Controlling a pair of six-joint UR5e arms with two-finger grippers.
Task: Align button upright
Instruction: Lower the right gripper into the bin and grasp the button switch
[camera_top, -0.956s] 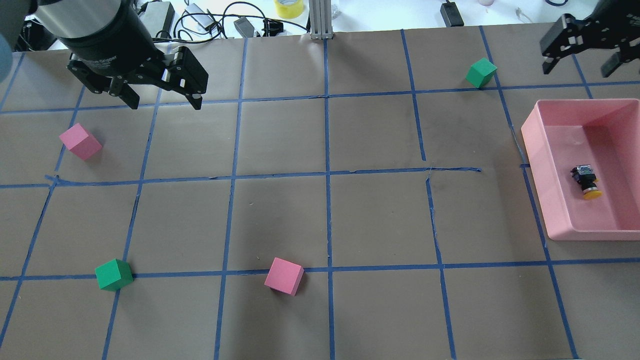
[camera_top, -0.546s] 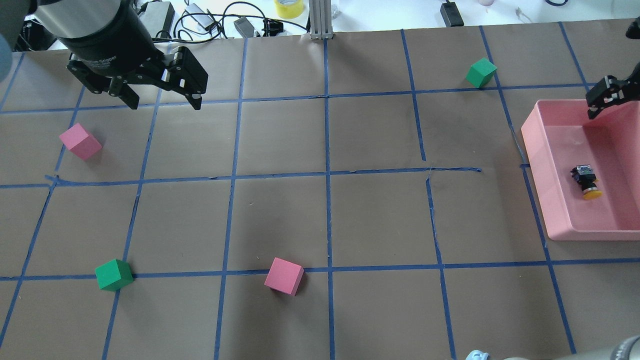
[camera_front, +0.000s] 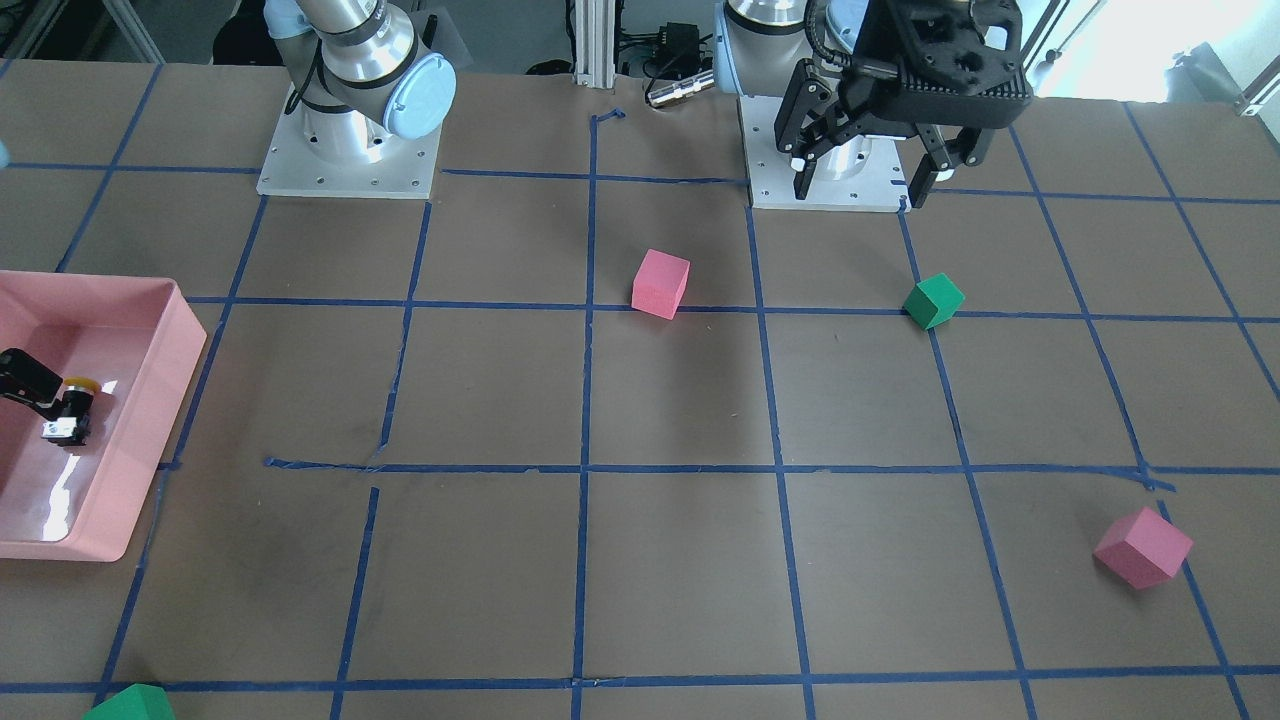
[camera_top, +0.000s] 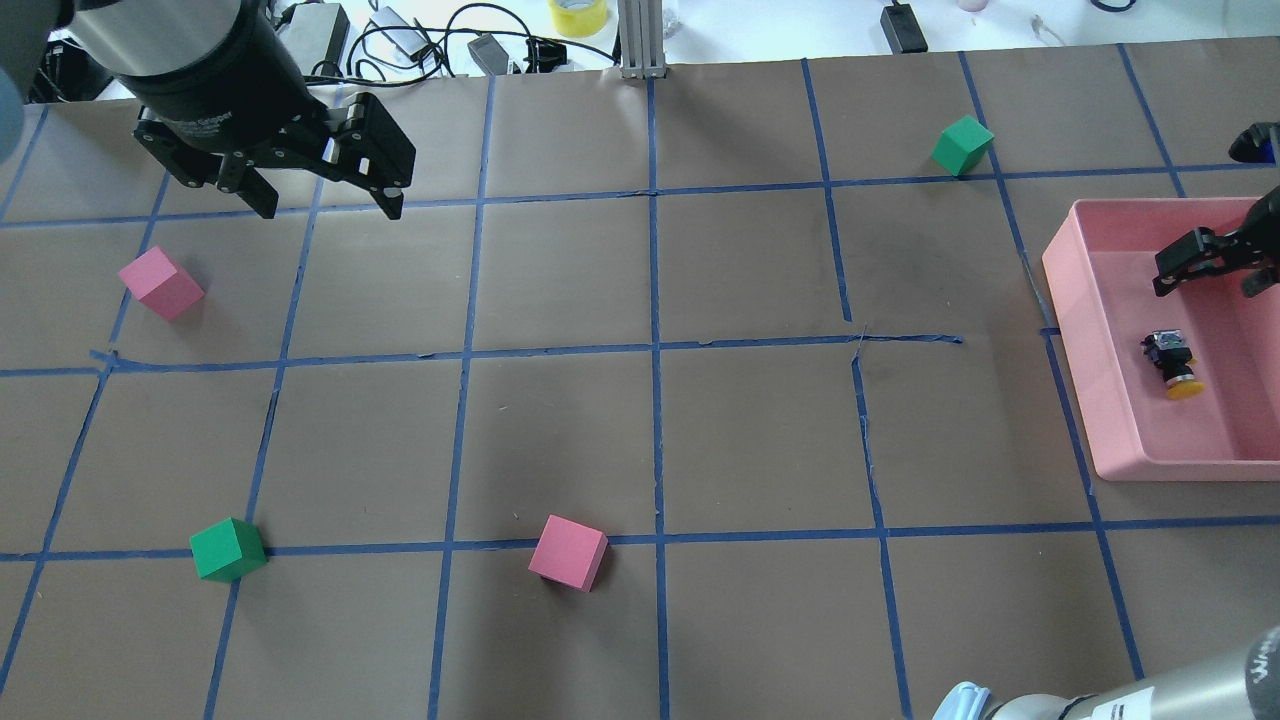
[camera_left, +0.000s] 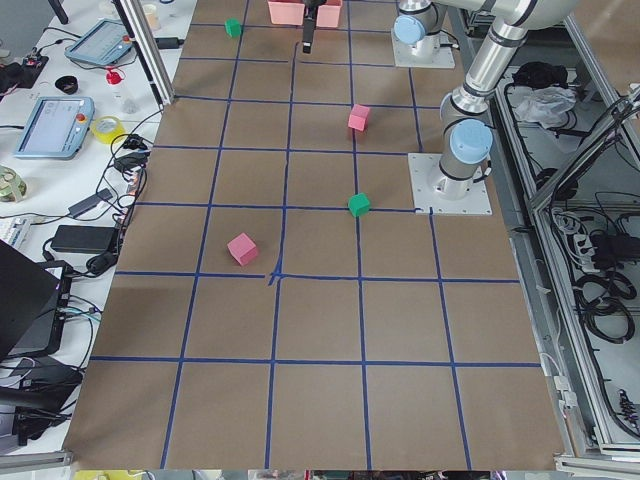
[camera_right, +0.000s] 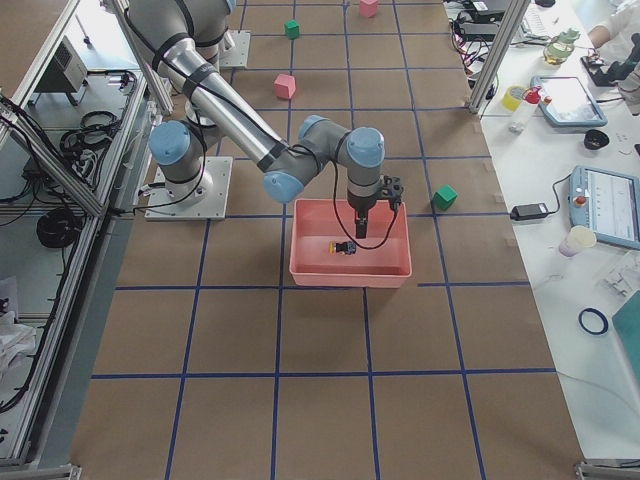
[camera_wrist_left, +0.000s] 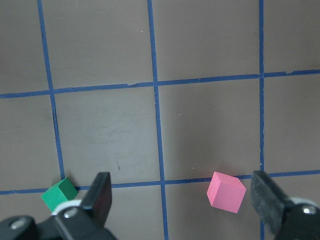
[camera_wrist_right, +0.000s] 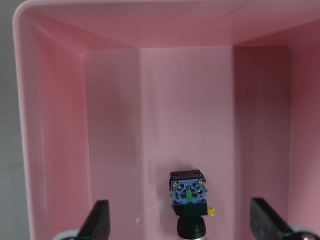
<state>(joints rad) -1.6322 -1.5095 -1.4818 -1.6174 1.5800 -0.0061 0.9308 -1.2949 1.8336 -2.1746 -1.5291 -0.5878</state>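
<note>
My right gripper is to close next on the base block (camera_front: 68, 428) (camera_wrist_right: 189, 194) of the button, opposite the button's yellow cap.
The button (camera_top: 1172, 362) lies on its side in the pink tray (camera_top: 1085, 360), yellow cap toward the near edge, silvery base block toward the far edge. It also shows in the front-facing view (camera_front: 68, 408) and the right wrist view (camera_wrist_right: 189, 205). My right gripper (camera_top: 1207, 280) is open and hangs over the tray just beyond the button's base end. In the right wrist view the button sits between its spread fingers (camera_wrist_right: 100, 220), without touching them. My left gripper (camera_top: 328, 200) is open and empty above the far left of the table.
Two pink foam cubes (camera_top: 160, 283) (camera_top: 568, 552) and two green ones (camera_top: 228, 549) (camera_top: 962, 144) lie scattered on the brown, blue-taped table. The tray's walls (camera_wrist_right: 55, 125) surround the button on all sides. Cables and tape rolls lie beyond the far edge.
My right gripper has moved from the far right corner toward me and down over the tray, closer to the button. The left arm and the button have not moved.
</note>
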